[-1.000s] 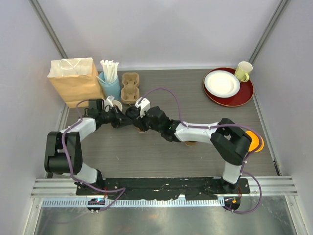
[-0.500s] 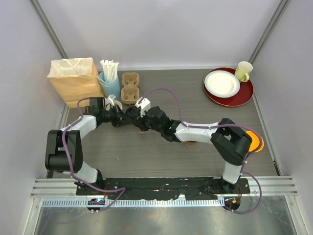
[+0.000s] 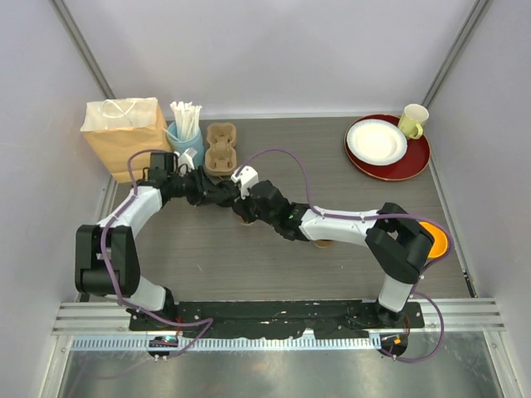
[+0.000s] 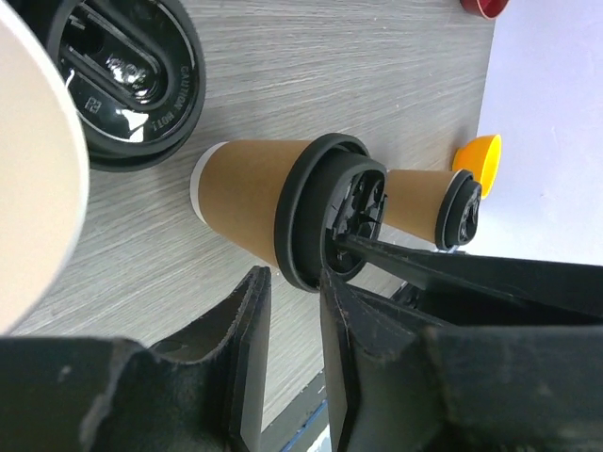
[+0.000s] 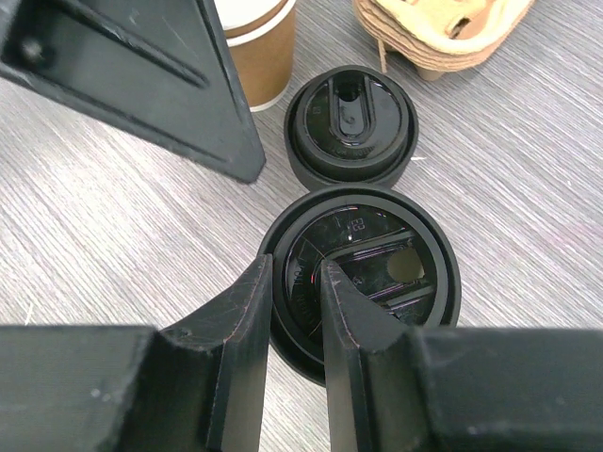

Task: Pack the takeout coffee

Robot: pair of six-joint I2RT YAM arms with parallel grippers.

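My right gripper is holding the coffee cup and will put it down on the table [image 3: 303, 184] between the cardboard cup carrier and red tray.
One takeout coffee cup [image 5: 377, 273], brown kraft with a black lid, stands under my right gripper [image 5: 297, 268]. That gripper is shut on the lid's rim, one finger outside it and one on top. The left wrist view shows this cup [image 4: 254, 202] from the side, with the second lidded cup [image 4: 419, 202] behind it. From above, the gripped cup [image 3: 243, 219] peeks out below my right gripper [image 3: 236, 207], and the second cup [image 3: 323, 242] sits under the right forearm. My left gripper [image 4: 292, 278] is only starting to open and holds nothing. It hovers just left of the gripped cup [image 3: 214, 191].
A loose black lid [image 5: 349, 122] and an open brown cup [image 5: 256, 42] sit behind the gripped cup. At back left are a paper bag [image 3: 124, 137], a blue cup of straws [image 3: 187, 141] and a cardboard cup carrier [image 3: 221, 148]. A red tray [image 3: 411, 170] with a plate and a yellow mug [image 3: 413, 120] is at back right.
My left gripper has begun to open and drawn back a little toward the upper left. The right gripper stays shut on the cup's lid in the same place.
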